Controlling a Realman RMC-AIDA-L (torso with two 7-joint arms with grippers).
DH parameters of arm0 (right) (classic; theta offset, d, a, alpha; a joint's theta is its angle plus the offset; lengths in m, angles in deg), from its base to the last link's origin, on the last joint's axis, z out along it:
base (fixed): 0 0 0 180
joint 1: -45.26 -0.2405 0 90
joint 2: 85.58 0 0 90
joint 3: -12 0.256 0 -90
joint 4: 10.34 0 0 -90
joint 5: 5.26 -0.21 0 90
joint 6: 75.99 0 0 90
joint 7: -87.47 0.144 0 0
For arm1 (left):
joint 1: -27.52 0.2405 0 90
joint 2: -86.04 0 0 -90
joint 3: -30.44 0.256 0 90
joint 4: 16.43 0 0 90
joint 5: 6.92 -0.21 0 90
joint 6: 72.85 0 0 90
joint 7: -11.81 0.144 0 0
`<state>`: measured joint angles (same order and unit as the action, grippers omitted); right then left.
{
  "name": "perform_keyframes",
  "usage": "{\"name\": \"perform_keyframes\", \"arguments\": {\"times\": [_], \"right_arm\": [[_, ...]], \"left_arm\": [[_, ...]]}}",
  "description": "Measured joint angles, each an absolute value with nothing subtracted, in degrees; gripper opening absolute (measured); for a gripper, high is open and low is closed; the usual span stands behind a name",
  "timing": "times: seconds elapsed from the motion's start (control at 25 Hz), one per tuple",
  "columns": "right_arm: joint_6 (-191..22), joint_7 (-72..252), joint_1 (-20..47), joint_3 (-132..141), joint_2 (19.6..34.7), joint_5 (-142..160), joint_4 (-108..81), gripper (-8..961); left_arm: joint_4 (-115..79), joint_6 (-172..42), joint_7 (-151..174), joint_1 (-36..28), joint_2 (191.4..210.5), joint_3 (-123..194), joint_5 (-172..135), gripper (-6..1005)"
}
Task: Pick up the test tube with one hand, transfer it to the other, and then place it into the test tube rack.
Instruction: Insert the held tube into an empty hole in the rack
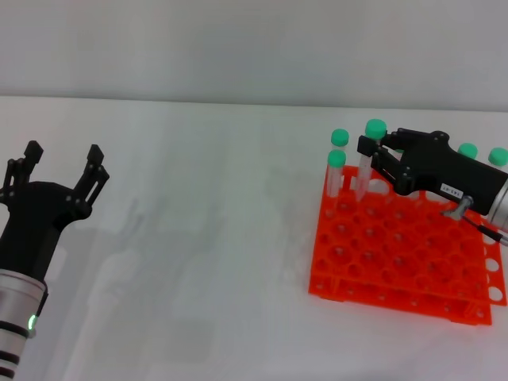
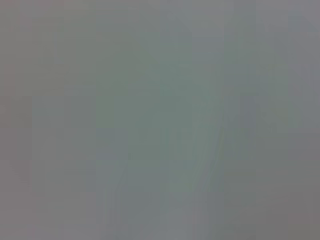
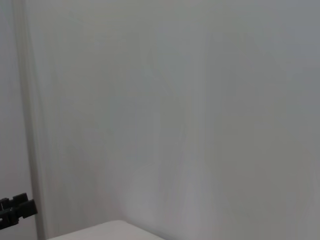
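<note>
My right gripper has the test tube, now upright at a hole in the second row from the back, to put in the rack. Next, I let go of it with that gripper in the rack hole [image 1: 360, 207] next to the nearer corner tube.
The orange test tube rack [image 1: 397, 262] stands on the white table at the right. My right gripper [image 1: 370, 151], black with a white label sticker, reaches over the rack's back row. It is shut on a test tube [image 1: 363, 173] with a green cap [image 1: 375, 127]. The tube stands upright with its lower end at a hole in the second row from the back. My left gripper [image 1: 62, 163], on the arm with the green ring, is open and empty at the far left, well away from the rack.
Several other green-capped tubes stand in the rack's two back rows, two at its left corner [image 1: 336, 163] and others behind my right wrist [image 1: 467, 149]. Bare white table [image 1: 214, 238] lies between the arms. The wrist views show mostly blank grey surface.
</note>
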<state>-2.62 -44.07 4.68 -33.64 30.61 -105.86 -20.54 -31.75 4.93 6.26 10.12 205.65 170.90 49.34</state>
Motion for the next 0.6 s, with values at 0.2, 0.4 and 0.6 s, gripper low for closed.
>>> {"name": "perform_keyframes", "arguments": {"times": [0.2, 0.4, 0.6], "right_arm": [[-2.83, -44.12, 4.95, -33.49, 30.61, -106.89, -20.40, 249], [-3.41, -44.80, 5.01, -33.49, 30.61, -107.28, -19.97, 252], [-4.76, -46.28, 4.39, -33.93, 30.62, -107.31, -18.52, 254]], "left_arm": [[-31.73, 4.92, 6.07, 9.90, 205.65, 171.12, 49.31, 881], [-31.72, 4.92, 6.07, 9.87, 205.65, 171.15, 49.24, 881], [-31.72, 4.86, 6.07, 9.85, 205.65, 171.16, 49.20, 881]]}}
